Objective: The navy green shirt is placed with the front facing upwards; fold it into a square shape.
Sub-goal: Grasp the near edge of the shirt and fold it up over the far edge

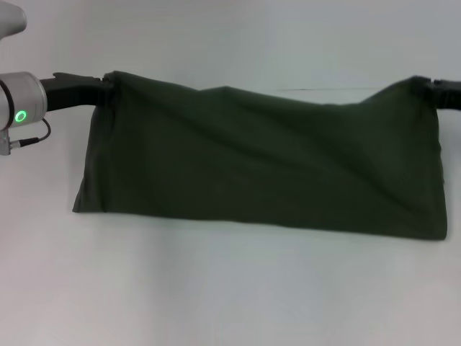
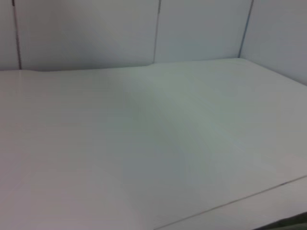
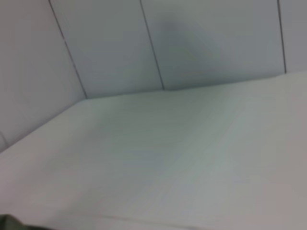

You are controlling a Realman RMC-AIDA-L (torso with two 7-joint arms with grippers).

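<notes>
The robot's left gripper will release the corner of the navy green shirt on the white table (image 1: 107,105) just short of the thin dark line.
The navy green shirt (image 1: 259,166) hangs as a wide dark band between my two grippers, and only plain green cloth shows. Its lower edge rests on the white table (image 1: 230,295), and its upper edge sags in the middle. In the head view my left gripper (image 1: 108,84) is shut on the shirt's upper left corner. My right gripper (image 1: 426,86) is shut on the upper right corner at about the same height. A sliver of the green shirt (image 3: 7,223) shows at the edge of the right wrist view. No fingers show in either wrist view.
White table surface lies in front of the shirt and beyond it (image 2: 144,143). Panelled white walls (image 3: 192,43) stand at the table's far edge. The left arm's silver wrist with a green light (image 1: 20,115) sits at the far left.
</notes>
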